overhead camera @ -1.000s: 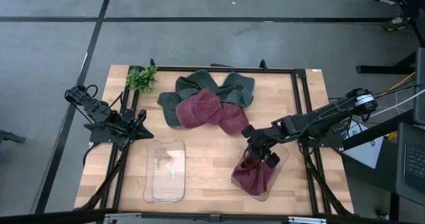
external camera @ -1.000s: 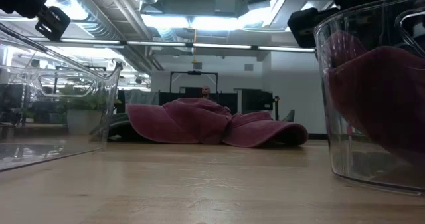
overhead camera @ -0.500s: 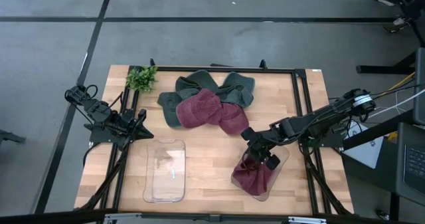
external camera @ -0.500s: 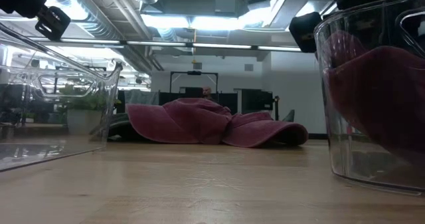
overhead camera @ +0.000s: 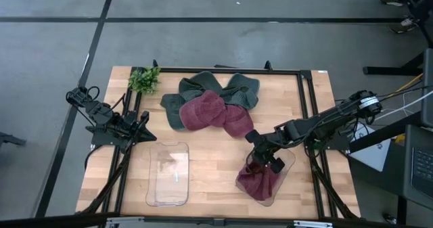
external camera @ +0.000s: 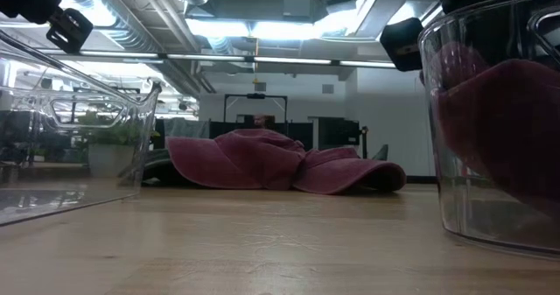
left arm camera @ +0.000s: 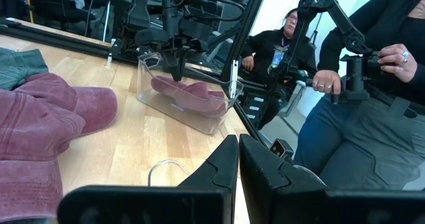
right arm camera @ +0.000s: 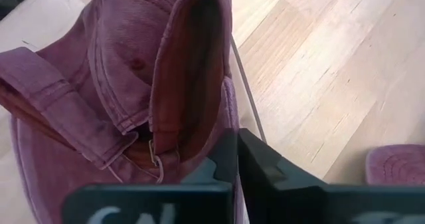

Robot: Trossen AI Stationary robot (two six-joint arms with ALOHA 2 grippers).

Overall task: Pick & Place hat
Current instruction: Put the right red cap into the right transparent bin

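The maroon hat is sitting bunched at the near end of the clear bin, so my right gripper should grip the hat's edge (right arm camera: 230,108), lift it clear and turn it.
A maroon hat (overhead camera: 260,182) lies crumpled inside the clear bin (overhead camera: 289,162) at the table's near right, its inside facing up (right arm camera: 192,71). My right gripper (overhead camera: 261,162) points down into that bin and is shut, with the hat (left arm camera: 189,94)'s edge between its fingers (right arm camera: 237,143). More maroon hats (overhead camera: 211,113) lie on dark green ones (overhead camera: 203,89) at the far middle. My left gripper (overhead camera: 149,134) waits shut at the table's left edge. My right gripper comes from above into the bin, its shut tips at the hat's upturned edge (right arm camera: 219,117). They touch the cloth. The hat rests on the bin's floor.
A second clear bin (overhead camera: 169,174) stands at the near left. A small green plant (overhead camera: 143,79) sits at the far left corner. A black frame (overhead camera: 306,93) runs around the table. People (left arm camera: 372,84) stand beyond the right edge.
My right gripper has shut its fingers over the hat in the right bin and has stayed where it was. The hat stays lying in the bin.
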